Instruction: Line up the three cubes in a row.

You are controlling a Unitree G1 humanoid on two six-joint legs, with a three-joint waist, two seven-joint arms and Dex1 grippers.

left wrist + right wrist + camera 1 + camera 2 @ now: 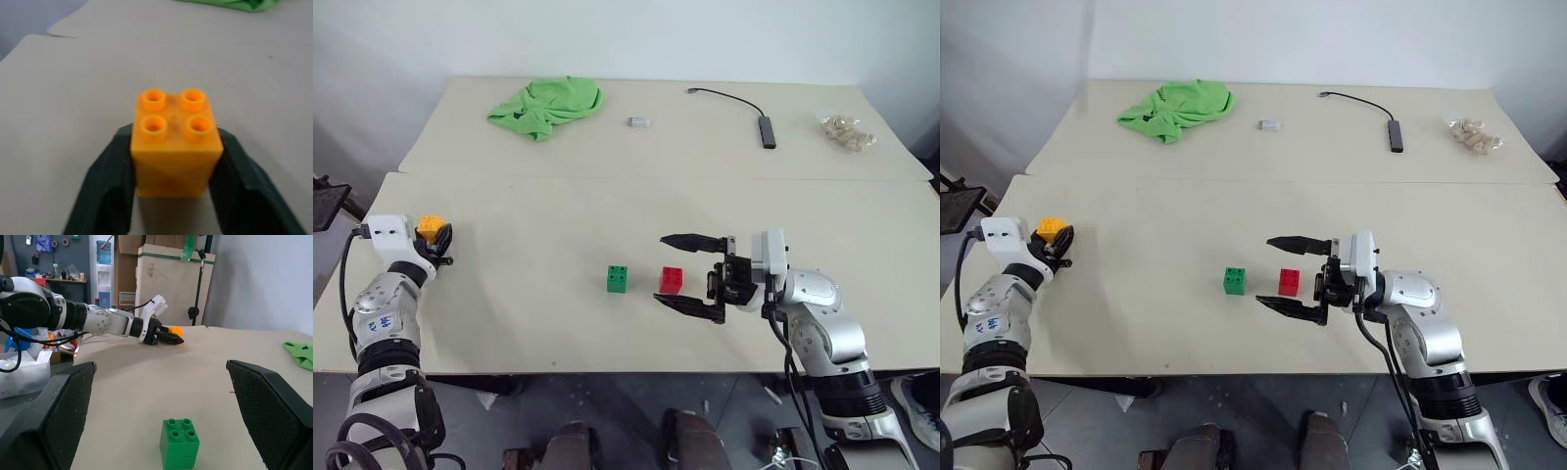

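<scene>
Next, I let go of the orange-yellow cube with my left gripper on the bare table (538,280) next to the green cube, across from the red cube.
The orange-yellow cube (173,142) sits on the table at its far left, with my left gripper (436,236) shut on its two sides. Near the table's middle front stand the green cube (618,279) and, just right of it, the red cube (672,280). My right gripper (662,269) is open and points left, and in the head views the red cube shows between its two fingers, untouched. In the right wrist view the green cube (179,442) stands ahead of the open fingers (54,416). Farther off is my left gripper (168,337) with the orange-yellow cube (175,331).
A crumpled green cloth (546,106) lies at the back left. A small grey block (639,122), a black cable with a hub (767,130) and a bag of pale pieces (847,132) lie along the back. A seam (656,178) divides the two tabletops.
</scene>
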